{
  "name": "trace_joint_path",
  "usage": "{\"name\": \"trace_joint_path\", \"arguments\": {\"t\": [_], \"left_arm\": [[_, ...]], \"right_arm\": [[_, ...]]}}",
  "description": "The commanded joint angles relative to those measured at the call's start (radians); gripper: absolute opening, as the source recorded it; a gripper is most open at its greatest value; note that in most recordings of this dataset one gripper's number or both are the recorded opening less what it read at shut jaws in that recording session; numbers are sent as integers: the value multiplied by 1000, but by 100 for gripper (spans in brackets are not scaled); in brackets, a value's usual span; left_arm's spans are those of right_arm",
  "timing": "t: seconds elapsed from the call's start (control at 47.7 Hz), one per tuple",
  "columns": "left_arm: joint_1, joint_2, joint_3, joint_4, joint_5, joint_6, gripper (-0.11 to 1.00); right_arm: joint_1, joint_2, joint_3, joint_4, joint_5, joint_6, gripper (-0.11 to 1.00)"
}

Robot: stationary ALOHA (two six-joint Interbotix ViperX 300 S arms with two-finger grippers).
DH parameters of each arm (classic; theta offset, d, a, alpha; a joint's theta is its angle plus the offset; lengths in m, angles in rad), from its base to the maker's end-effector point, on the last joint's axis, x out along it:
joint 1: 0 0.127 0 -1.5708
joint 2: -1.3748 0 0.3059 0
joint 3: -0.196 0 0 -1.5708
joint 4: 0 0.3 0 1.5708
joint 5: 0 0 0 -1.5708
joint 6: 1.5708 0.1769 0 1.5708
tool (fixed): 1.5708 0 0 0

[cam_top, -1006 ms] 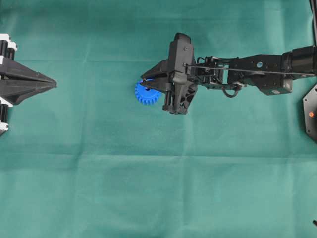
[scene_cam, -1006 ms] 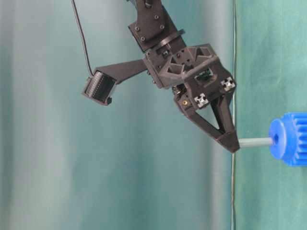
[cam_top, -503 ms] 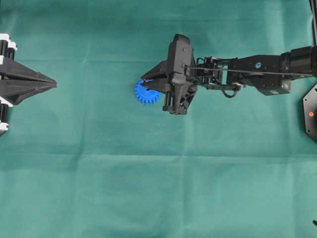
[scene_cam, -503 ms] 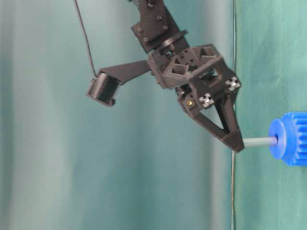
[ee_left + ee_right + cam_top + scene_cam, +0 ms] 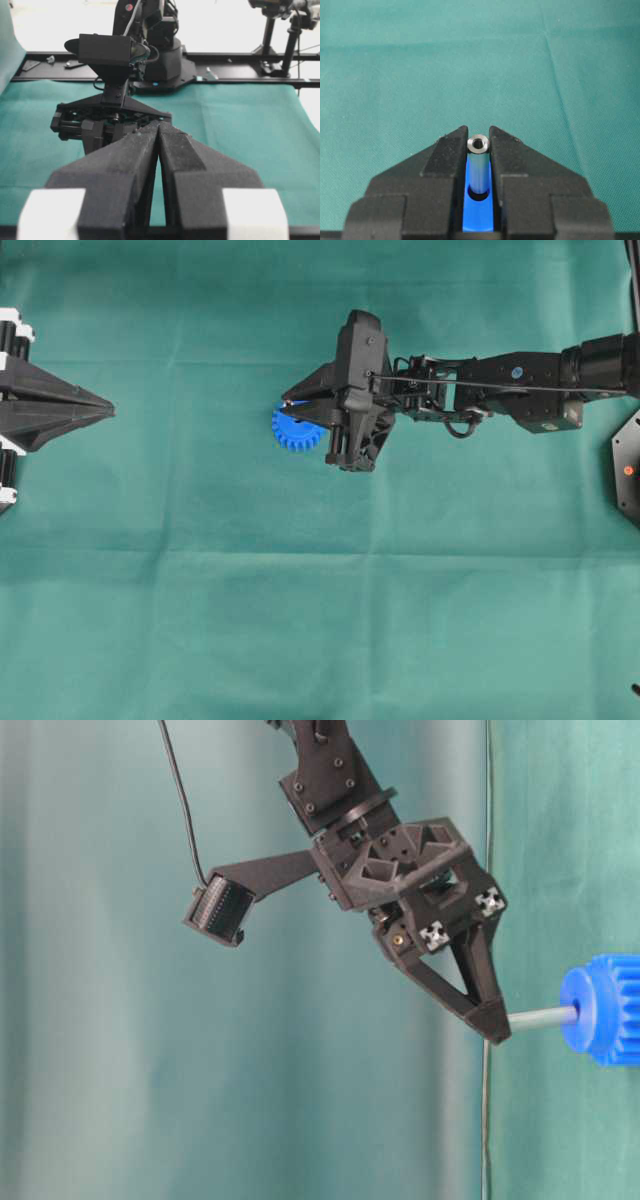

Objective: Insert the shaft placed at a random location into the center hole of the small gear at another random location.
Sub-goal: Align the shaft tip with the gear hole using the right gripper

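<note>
Next, I let go of the silver shaft with my right gripper down in the blue small gear's center hole (image 5: 298, 423) (image 5: 479, 194), upright above the green cloth.
The blue small gear (image 5: 296, 432) lies on the green cloth left of centre. My right gripper (image 5: 290, 403) is over it, shut on the silver shaft (image 5: 479, 167), which stands between the fingertips (image 5: 451, 150). The shaft's lower end sits in the center hole (image 5: 480, 195) of the blue hub (image 5: 479, 216). In the table-level view the gripper (image 5: 493, 1025) holds the outer end of the shaft (image 5: 543, 1016), whose other end enters the gear (image 5: 600, 1010). The shaft is hidden in the overhead view. My left gripper (image 5: 108, 412) is shut and empty at the far left edge, and also shows in its wrist view (image 5: 159, 126).
The green cloth (image 5: 320, 620) covers the table. The right arm (image 5: 500, 390) stretches in from the right edge. A black base with an orange dot (image 5: 627, 470) sits at the right edge.
My right gripper has moved slightly toward the gear, and the shaft's visible length between fingertips and hub has shortened. The left gripper has not moved.
</note>
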Motion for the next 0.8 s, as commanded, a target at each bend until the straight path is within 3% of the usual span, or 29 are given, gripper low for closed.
{"name": "trace_joint_path", "arguments": {"t": [0.0,0.775], "left_arm": [[0,3,-20,2,-6,0,0],[-2,3,-20,3,-6,-2,0]], "right_arm": [[2,-32,-12,0,2,-12,13],[2,-49,14,-3,-3,-15,13]]}}
